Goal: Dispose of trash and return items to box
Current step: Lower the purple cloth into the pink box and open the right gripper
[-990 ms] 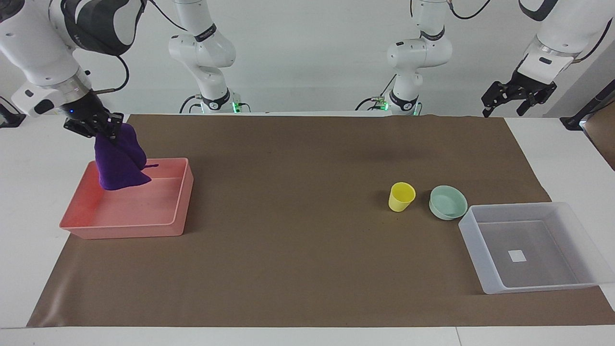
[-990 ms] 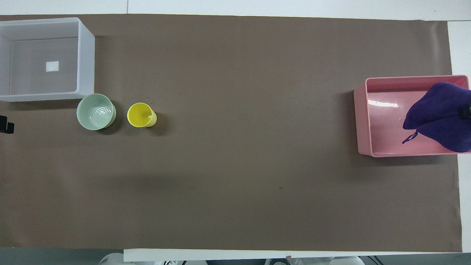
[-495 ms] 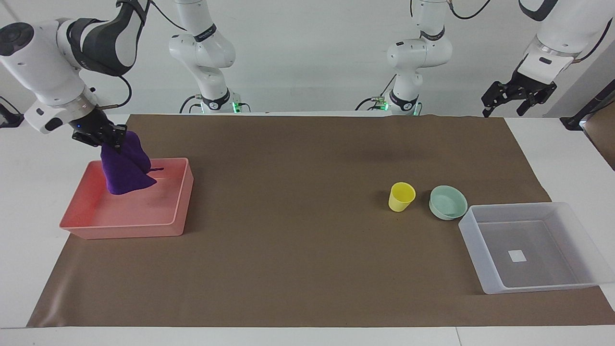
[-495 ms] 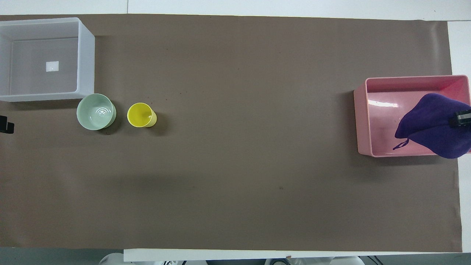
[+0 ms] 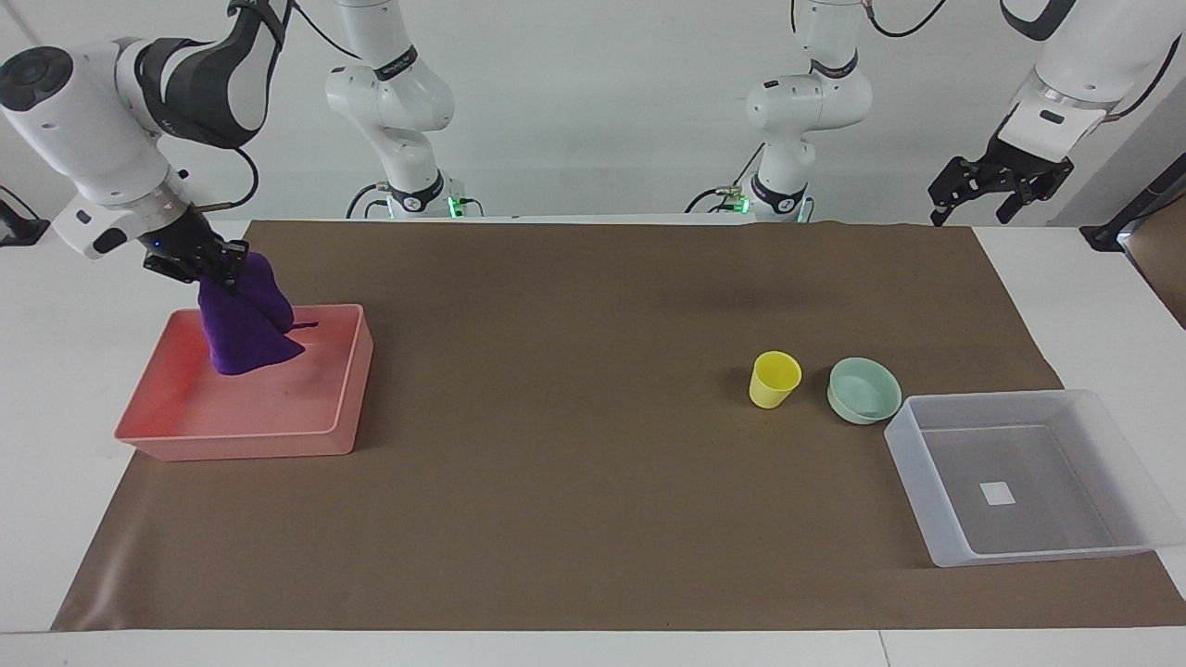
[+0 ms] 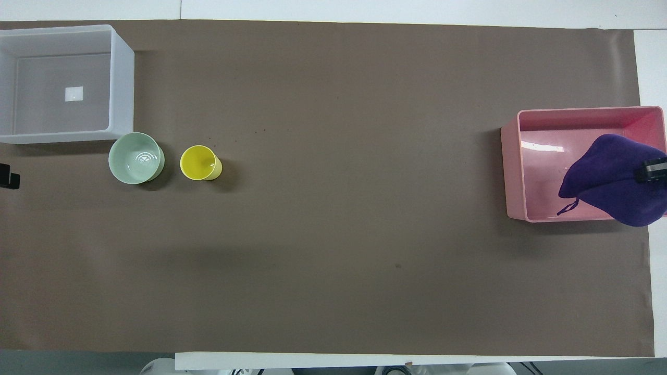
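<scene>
The bowl's rim [image 6: 110, 163] on the mint-green bowl, on the side facing away from the yellow cup, is the next place my left gripper should go to and close on.
My right gripper [image 5: 222, 269] is shut on the top of the purple rag [image 5: 246, 324], which hangs over the pink tray [image 5: 232, 445] with its lower end in or just above the tray. In the overhead view the rag [image 6: 609, 177] covers the tray's [image 6: 513, 172] corner nearest the robots. The yellow cup [image 5: 774, 379] and the mint-green bowl [image 5: 864, 390] stand side by side on the brown mat. The bowl is next to the translucent box [image 5: 927, 519], which is empty. My left gripper [image 5: 991, 190] waits open, raised off the mat's corner at its own end.
A brown mat [image 5: 574, 463] covers most of the white table. Two more robot arms stand at the table's edge by the robots. In the overhead view the cup [image 6: 199, 162], the bowl [image 6: 135, 158] and the box [image 6: 121, 88] are at the left arm's end.
My right gripper has carried the rag a little lower and toward the tray's edge nearest the robots. The left arm, cup, bowl and box have not moved.
</scene>
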